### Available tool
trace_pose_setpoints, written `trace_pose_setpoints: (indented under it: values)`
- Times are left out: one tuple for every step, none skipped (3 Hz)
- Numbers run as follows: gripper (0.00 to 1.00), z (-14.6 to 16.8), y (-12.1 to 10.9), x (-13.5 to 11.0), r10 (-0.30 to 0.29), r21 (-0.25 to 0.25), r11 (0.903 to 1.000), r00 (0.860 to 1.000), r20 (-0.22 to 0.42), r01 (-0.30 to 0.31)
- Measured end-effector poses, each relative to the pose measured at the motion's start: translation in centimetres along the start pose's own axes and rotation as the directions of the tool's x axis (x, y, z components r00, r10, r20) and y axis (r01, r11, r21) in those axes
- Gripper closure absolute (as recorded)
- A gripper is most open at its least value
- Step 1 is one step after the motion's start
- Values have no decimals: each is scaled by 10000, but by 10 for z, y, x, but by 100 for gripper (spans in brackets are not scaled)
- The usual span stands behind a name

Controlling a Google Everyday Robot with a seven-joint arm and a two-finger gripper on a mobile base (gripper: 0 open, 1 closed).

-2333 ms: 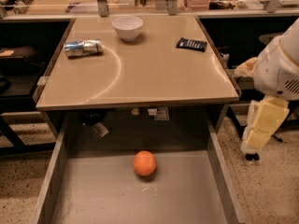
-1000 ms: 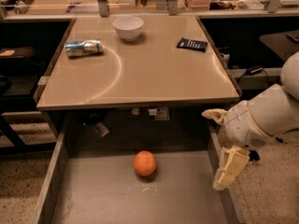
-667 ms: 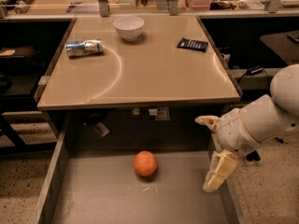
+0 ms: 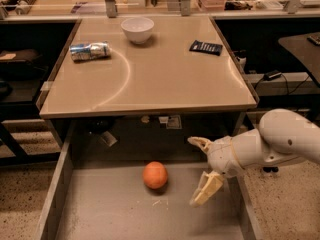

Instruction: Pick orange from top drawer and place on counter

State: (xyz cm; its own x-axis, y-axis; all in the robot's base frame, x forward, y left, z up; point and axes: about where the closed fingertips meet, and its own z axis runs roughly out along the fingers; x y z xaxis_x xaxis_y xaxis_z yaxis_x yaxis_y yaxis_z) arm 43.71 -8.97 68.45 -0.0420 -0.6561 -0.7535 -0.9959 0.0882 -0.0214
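Next, I close my gripper around the middle of the orange [image 4: 156, 176] in the open drawer, with my fingers at the orange's front and back.
The orange [image 4: 155, 175] lies on the grey floor of the open top drawer [image 4: 110, 214], near its middle and a little toward the back. My gripper [image 4: 201, 170] is inside the drawer to the right of the orange, a short gap away, at about the same height. Its two cream fingers are spread wide apart, one up [image 4: 200, 142] and one down [image 4: 206, 189], and hold nothing. The white arm comes in from the right edge. The beige counter [image 4: 165, 79] lies above and behind the drawer.
On the counter are a white bowl [image 4: 137, 29] at the back, an intact silver can [image 4: 90, 51] lying on its side at the left and a dark flat packet [image 4: 205, 47] at the right. The drawer's side walls [image 4: 56, 184] bound the orange left and right.
My arm has come down from beside the counter's right edge and moved left into the drawer, ending close to the right of the orange. The orange has not moved.
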Motion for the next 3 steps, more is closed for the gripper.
trace_pose_setpoints:
  values:
    - [0, 32, -7, 1, -90, 32, 10000, 9952, 971, 87]
    - [0, 68, -8, -6, -330, -299, 9988, 9856, 1660, 384]
    - [0, 99, -4, -7, -402, -797, 9952, 9815, 1872, 560]
